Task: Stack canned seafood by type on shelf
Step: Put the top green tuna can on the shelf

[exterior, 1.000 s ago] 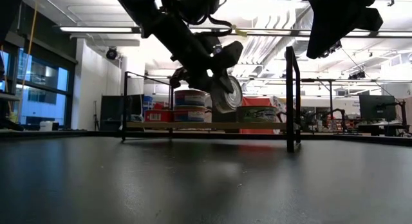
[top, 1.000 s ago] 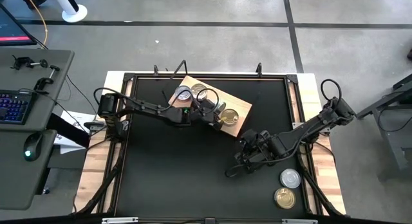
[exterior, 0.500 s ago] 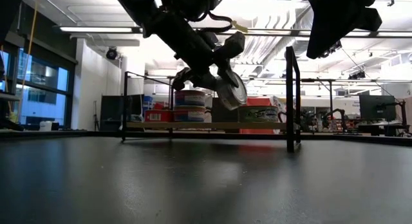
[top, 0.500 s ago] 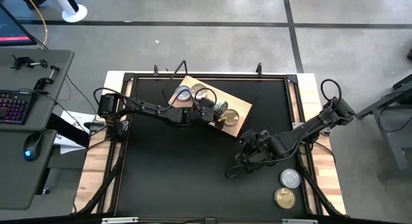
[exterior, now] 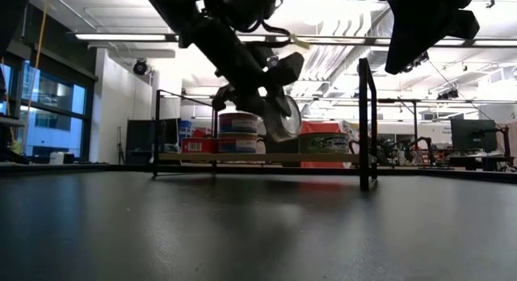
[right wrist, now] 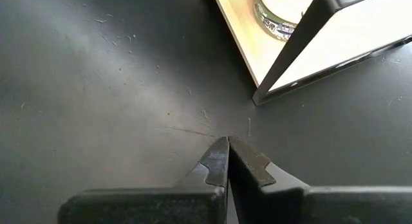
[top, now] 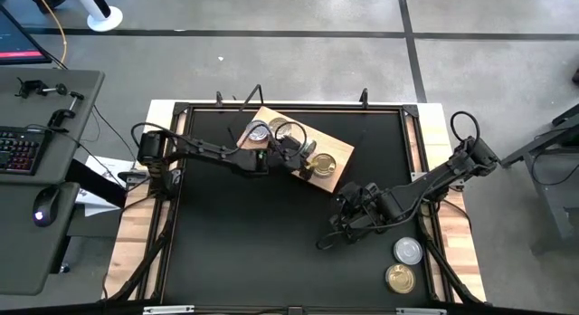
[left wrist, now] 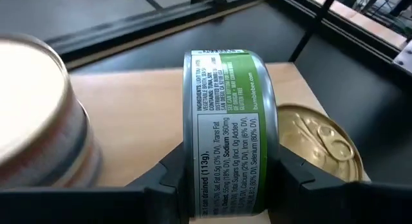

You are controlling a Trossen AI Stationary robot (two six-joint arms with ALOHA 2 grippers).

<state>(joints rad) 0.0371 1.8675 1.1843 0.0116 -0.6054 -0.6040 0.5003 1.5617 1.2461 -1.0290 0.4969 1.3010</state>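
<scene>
Next, I release the green-labelled tin with my left gripper on the wooden board [top: 305, 157], close beside the lone gold-lidded tin.
The shelf, a light wooden board [top: 336, 143], lies slantwise on the far half of the black table. On it stand a stack of tins topped by a silver lid [top: 259, 131], a gold-lidded tin [top: 281, 128] beside it, and another gold-lidded tin [top: 326, 163] near the board's right end. My left gripper [top: 304, 157] hangs over the board's middle, shut on a green-labelled tin [left wrist: 225, 134]. My right gripper [top: 331, 233] is shut, low over the bare table right of centre, touching nothing. Two more tins, silver [top: 408, 252] and gold [top: 399, 279], rest on the black table near its near right corner. My left gripper pinches the green-labelled tin by its two flat faces, one finger [left wrist: 168, 176] on each side, so the labelled wall [left wrist: 222, 89] faces the wrist camera. The fingers come from the table's left, slanting down. The tin stands on edge, tilted, lifted clear above the board [exterior: 279, 118].
A low black frame runs around the tabletop, and upright black posts stand at the shelf's ends. In the left wrist view the silver-topped stack [left wrist: 38, 114] and the gold-lidded tin [left wrist: 315, 143] flank the held tin closely. The near half of the black table [top: 253, 252] holds two tins, silver and gold, near its right edge.
My left gripper, holding the tin throughout, has swung it slightly toward the table's right and back again over the board; the tin's tilt has changed a little. My right arm has kept still.
</scene>
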